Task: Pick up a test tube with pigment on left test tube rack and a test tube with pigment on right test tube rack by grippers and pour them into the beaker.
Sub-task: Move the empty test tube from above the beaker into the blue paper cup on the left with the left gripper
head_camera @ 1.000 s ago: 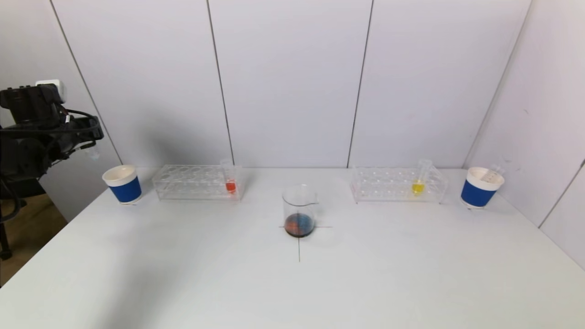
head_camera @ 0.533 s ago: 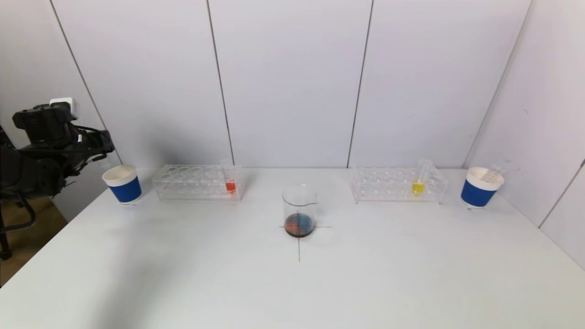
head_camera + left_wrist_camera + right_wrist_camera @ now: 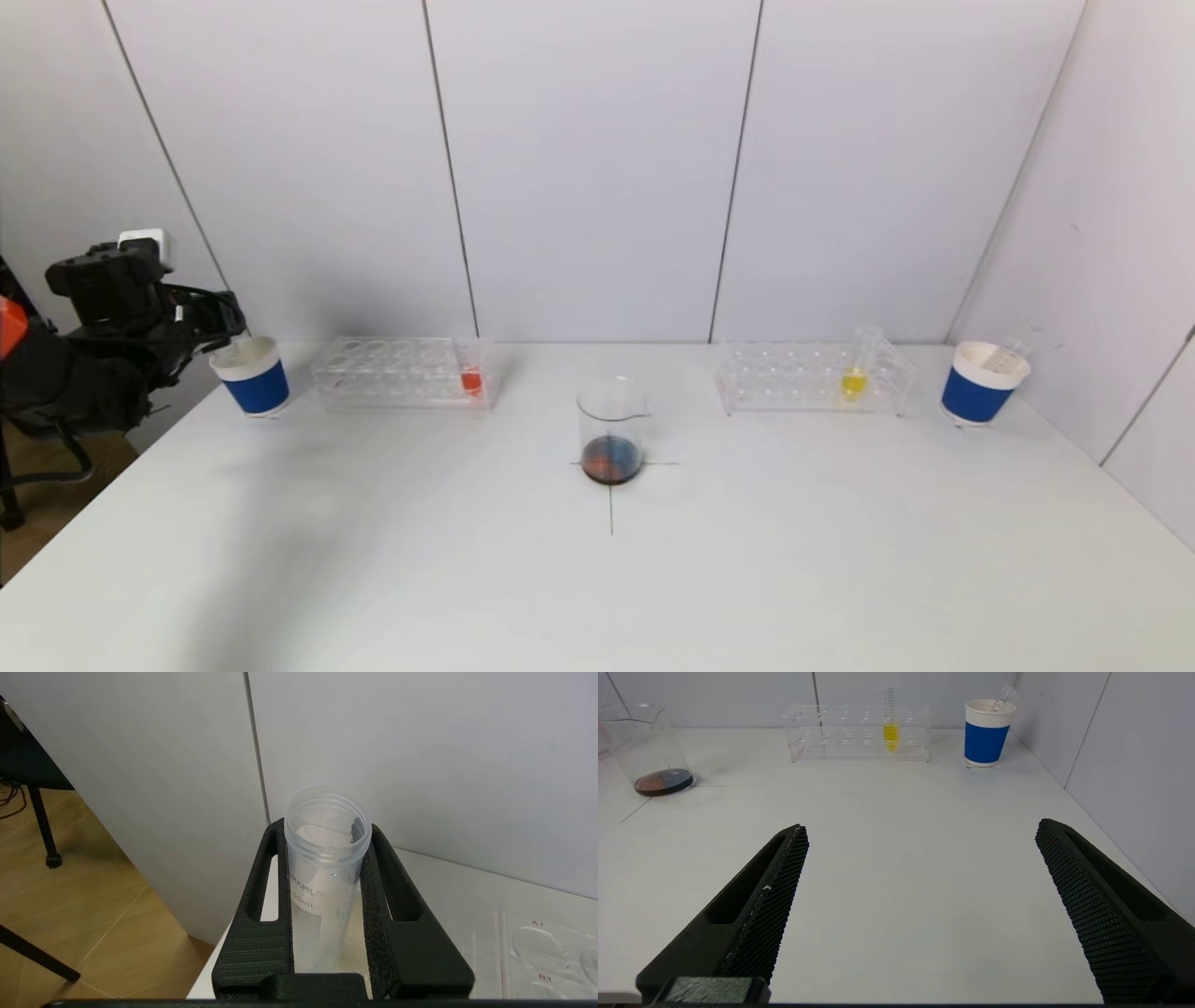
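Observation:
The empty test tube, now held just above the blue paper cup, will be released by my left gripper inside the blue paper cup (image 3: 247, 357) (image 3: 345, 952) that sits beside the rack of the red-pigment tube.
My left gripper (image 3: 219, 322) is at the table's far left, shut on an empty clear test tube (image 3: 322, 868), holding it just above the left blue paper cup (image 3: 252, 375). A red-pigment tube (image 3: 470, 370) stands in the left rack (image 3: 392, 373). A yellow-pigment tube (image 3: 854, 371) stands in the right rack (image 3: 803, 378), and also shows in the right wrist view (image 3: 890, 728). The glass beaker (image 3: 611, 429) at the table's centre holds dark liquid. My right gripper (image 3: 920, 828) is open and empty, well above the table in front of the right rack, out of the head view.
A second blue paper cup (image 3: 982, 385) with an empty tube in it stands at the far right, near the side wall. White wall panels close the back. The table's left edge (image 3: 112, 476) drops to the floor beside my left arm.
My left gripper has moved down and to the right with the empty tube, from high beside the table to just over the left cup. Nothing else moved.

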Controlling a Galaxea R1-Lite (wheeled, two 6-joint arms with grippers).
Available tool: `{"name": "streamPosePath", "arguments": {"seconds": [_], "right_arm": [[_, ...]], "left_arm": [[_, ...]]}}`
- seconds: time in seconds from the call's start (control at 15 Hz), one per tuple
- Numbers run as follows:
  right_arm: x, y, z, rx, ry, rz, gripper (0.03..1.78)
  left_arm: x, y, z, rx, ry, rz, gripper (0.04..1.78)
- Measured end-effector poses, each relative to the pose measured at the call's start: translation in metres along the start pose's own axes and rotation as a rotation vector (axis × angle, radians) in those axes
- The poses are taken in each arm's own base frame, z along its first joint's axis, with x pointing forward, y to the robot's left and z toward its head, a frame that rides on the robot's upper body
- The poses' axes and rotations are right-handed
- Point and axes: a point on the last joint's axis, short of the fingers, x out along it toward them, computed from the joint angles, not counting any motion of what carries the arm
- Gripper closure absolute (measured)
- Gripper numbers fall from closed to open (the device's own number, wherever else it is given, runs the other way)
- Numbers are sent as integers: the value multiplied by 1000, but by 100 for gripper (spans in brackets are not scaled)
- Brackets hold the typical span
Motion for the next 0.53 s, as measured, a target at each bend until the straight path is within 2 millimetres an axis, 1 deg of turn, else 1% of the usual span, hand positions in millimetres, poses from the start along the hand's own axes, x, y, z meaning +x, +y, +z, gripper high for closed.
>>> {"name": "streamPosePath", "arguments": {"seconds": [0.13,0.53], "right_arm": [[0,0,0,0,0,0,4],[0,0,0,0,0,0,4]], "left_arm": [[0,-1,-7,-2,-4,-13,138],[-3,-4,-17,-5,1,-37,138]]}}
